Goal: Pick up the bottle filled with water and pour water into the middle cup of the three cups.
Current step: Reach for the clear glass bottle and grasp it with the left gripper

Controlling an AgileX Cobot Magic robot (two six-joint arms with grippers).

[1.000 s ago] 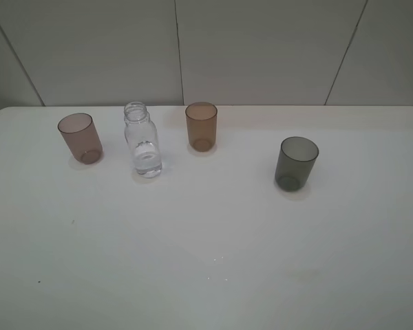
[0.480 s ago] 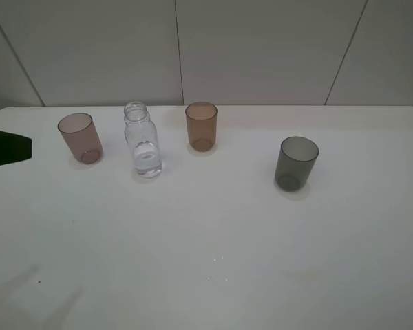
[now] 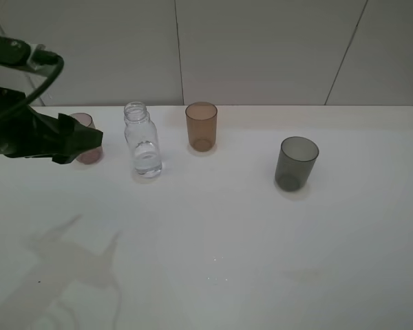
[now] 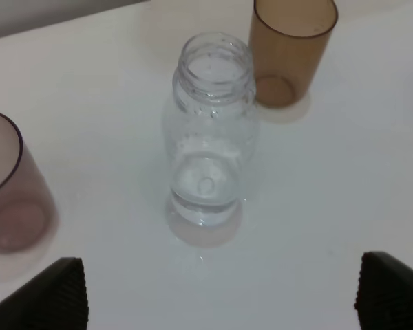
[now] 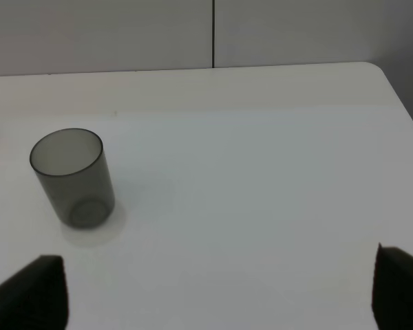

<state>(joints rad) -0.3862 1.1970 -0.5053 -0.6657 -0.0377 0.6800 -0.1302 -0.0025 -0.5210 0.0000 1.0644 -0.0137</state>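
Note:
Next, my left gripper closes around the middle of the clear bottle, at the middle of its body [image 3: 144, 144] [image 4: 208, 151], under the bottle's neck.
The clear bottle [image 3: 142, 141] stands upright and uncapped on the white table, with a little water in it. It also shows in the left wrist view [image 4: 210, 137]. The amber-brown middle cup [image 3: 201, 126] stands to its right, also seen in the left wrist view [image 4: 292, 51]. The pinkish-mauve cup [image 3: 88, 154] is partly hidden behind my left gripper [image 3: 82, 143]. The smoky grey cup [image 3: 297, 163] stands at the right. My left gripper [image 4: 220, 302] is open and empty, short of the bottle. My right gripper [image 5: 213, 295] is open and empty, off from the grey cup [image 5: 72, 177].
The white table [image 3: 206, 234] reaches back to a panelled wall. Its right edge and rounded corner show in the right wrist view [image 5: 392, 89]. The amber-brown cup [image 4: 10, 196] stands close beside the bottle in the left wrist view. The left arm casts a shadow at the front left [image 3: 62, 261].
My left arm has come in from the left edge and now reaches over the pinkish cup toward the bottle. The bottle and the cups have not moved.

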